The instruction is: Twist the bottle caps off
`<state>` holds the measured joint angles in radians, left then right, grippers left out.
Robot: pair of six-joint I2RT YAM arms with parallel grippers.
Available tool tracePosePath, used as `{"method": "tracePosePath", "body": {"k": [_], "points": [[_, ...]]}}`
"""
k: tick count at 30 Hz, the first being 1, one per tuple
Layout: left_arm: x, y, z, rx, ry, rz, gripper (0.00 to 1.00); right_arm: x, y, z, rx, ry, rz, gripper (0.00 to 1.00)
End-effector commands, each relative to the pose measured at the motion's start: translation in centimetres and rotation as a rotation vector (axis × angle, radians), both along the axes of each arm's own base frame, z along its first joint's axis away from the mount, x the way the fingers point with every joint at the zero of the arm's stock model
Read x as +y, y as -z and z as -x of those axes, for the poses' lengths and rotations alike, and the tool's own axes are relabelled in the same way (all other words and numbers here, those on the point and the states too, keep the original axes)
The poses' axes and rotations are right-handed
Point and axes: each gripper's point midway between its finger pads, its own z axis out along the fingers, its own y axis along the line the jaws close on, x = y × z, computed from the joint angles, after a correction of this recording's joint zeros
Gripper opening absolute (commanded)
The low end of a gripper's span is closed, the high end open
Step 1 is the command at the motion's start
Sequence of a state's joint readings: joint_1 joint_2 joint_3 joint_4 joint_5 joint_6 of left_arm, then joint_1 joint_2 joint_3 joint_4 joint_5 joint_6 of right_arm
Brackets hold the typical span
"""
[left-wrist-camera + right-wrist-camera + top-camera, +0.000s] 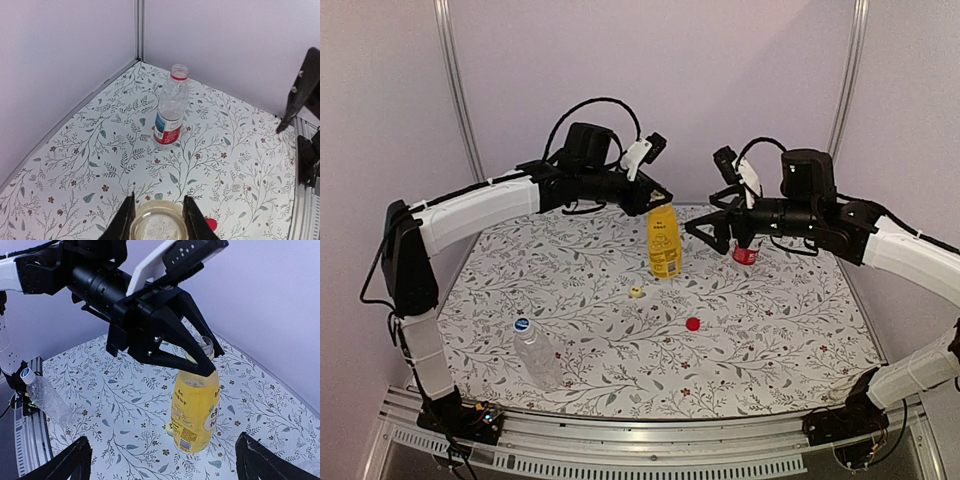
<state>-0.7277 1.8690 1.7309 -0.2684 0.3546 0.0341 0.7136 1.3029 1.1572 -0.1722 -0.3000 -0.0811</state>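
Observation:
Next, I release the yellow-orange bottle from my left gripper upright on the floral mat (pixel 658 278) (pixel 123 228), just behind the yellow cap.
The yellow-orange bottle (pixel 664 245) is held up off the mat at the middle back with its mouth open. My left gripper (pixel 656 203) is shut on its neck (pixel 159 226); the right wrist view shows the fingers pinching the neck above the bottle (pixel 196 405). The yellow cap (pixel 636 291) and the red cap (pixel 693 323) lie loose on the mat. The red-label bottle (pixel 171 112) stands uncapped further right (pixel 746 254). My right gripper (pixel 716 236) is open and empty, beside the red-label bottle. The clear bottle (pixel 537 354) stands at the front left with its blue cap (pixel 522 324) on.
The floral mat (pixel 770 330) covers the table. Lilac walls with metal posts (pixel 458 90) close the back and sides. A metal rail (pixel 650 440) runs along the near edge. The red cap also shows in the left wrist view (pixel 211 223).

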Motion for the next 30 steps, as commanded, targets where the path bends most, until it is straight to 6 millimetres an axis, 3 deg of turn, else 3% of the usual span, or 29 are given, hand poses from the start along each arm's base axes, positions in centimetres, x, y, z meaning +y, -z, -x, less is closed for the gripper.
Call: {"method": "tracePosePath", "body": {"k": [1,6,10,16,23,30], "points": [[0.4,2.8,-3.6,-0.031,-0.084,-0.074,0.0,-1.1,0.7,-0.4,0.016,0.063,0.009,0.99],[-0.2,5.6,-5.9,-0.035,-0.138,-0.122,0.0,-1.5,1.0,-0.2,0.021,0.075,0.013,0.99],[-0.4,6.2,-6.9,-0.058,-0.161,-0.128,0.0,-1.8,1.3,-0.1,0.024,0.08,0.016,0.99],[-0.5,6.6,-7.8,-0.081,-0.182,-0.126,0.0,-1.7,1.9,-0.2,0.035,0.083,0.023,0.99],[-0.3,8.5,-7.7,-0.056,-0.188,-0.13,0.01,-2.0,2.0,-0.3,0.033,0.092,0.029,0.99],[0.2,9.9,-7.1,-0.027,-0.193,-0.138,0.24,-2.1,2.2,-0.2,0.032,0.093,0.035,0.99]]}}
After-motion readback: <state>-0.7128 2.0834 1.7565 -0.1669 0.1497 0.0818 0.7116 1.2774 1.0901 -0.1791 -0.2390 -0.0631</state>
